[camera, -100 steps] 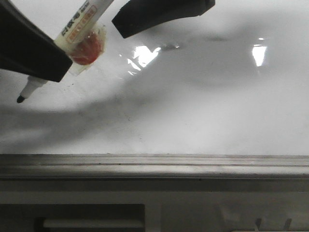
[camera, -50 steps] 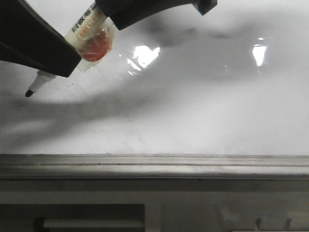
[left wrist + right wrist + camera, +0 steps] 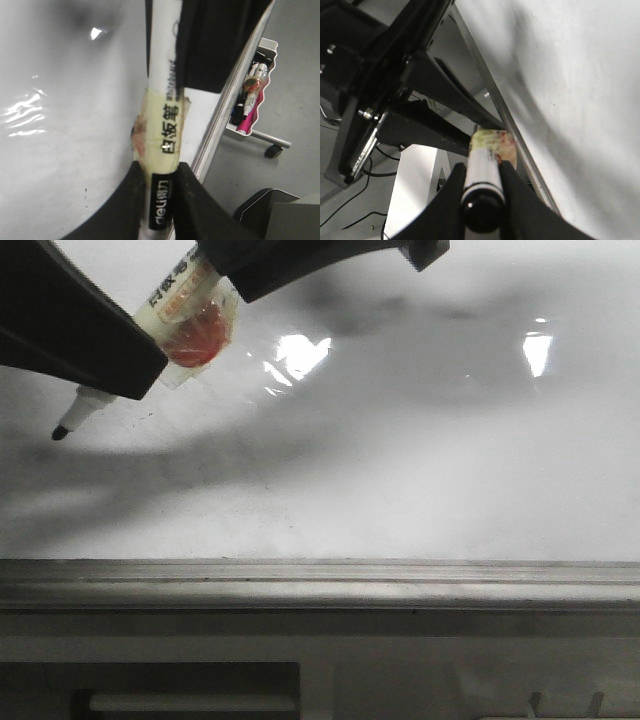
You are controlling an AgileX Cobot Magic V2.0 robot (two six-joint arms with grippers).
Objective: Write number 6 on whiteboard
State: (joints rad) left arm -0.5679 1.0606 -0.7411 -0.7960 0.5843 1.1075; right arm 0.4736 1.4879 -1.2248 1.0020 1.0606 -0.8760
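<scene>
The robot's left gripper grips the marker near its tip, so the right gripper will take hold of the rear end [image 3: 483,207] again and the left gripper will open before writing.
The whiteboard [image 3: 400,460] is glossy white with faint grey smudges and a grey bottom ledge [image 3: 320,580]. No black line of the number 6 shows on it. A white marker [image 3: 185,300], wrapped in yellowish tape with a red blob, slants down to the left; its black tip [image 3: 60,432] is at the board's left part. Whether the tip touches the board cannot be told. My left gripper [image 3: 160,170] is shut on the marker [image 3: 162,125] near its tip end. My right gripper [image 3: 482,170] is shut on the marker's black rear end [image 3: 481,210].
Bright light reflections [image 3: 300,352] lie on the upper board. In the left wrist view a white wheeled tray [image 3: 252,95] with several pens stands past the board's edge. The left arm's dark body [image 3: 395,75] fills much of the right wrist view.
The marker has moved up and to the right a little. The right gripper's finger, apart from the marker one second ago, now covers its upper end. Nothing has moved in the last half second.
</scene>
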